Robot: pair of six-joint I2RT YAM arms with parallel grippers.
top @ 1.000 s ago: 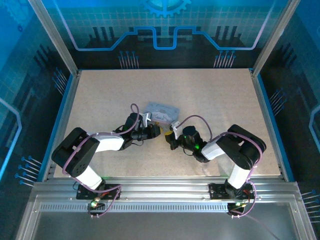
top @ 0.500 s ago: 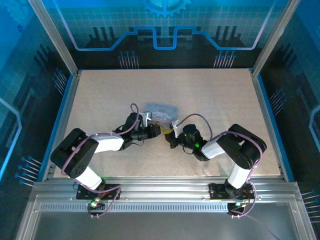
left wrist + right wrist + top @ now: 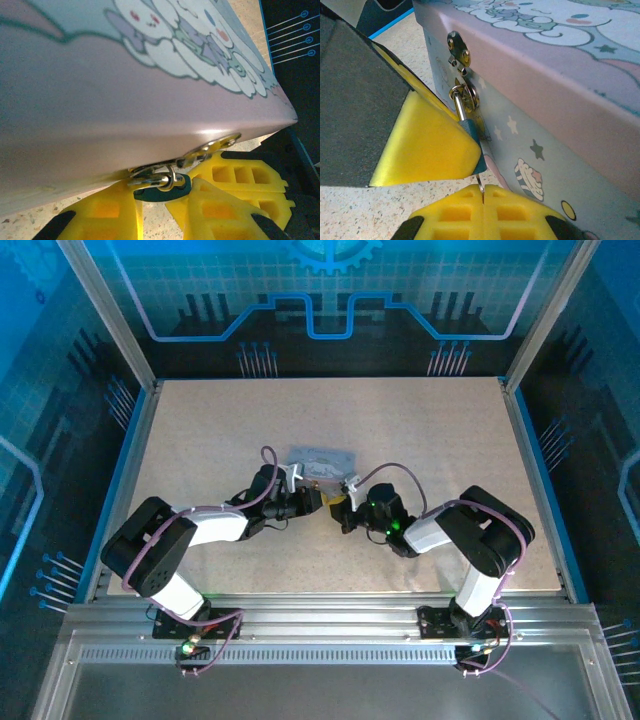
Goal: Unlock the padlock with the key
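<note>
The padlock tilts above the key blade in my left gripper's steep hold, so next my left gripper opens and grabs the padlock's body [image 3: 164,194] from lower down first.
The padlock [image 3: 473,136], a small dark teal body, hangs by its thin shackle [image 3: 459,108] from the hasp of a lavender cartoon tin [image 3: 322,458]. My left gripper [image 3: 160,200] is shut on the padlock [image 3: 161,189], one yellow finger [image 3: 422,145] pressed against the body. Just below it, my right gripper [image 3: 483,197] is shut on the key [image 3: 480,181]. Only the thin blade shows, pointing up at the padlock's underside. In the top view the two grippers, left [image 3: 318,500] and right [image 3: 342,512], meet at the tin's near side.
The tin's pastel wall [image 3: 555,150] rises close beside both grippers. Speckled tabletop [image 3: 420,430] stretches all around, bounded by blue rails and the metal frame [image 3: 320,615] at the near edge.
The right gripper has edged slightly up towards the tin and padlock, and the tin has shifted a little. Both grips are unchanged.
</note>
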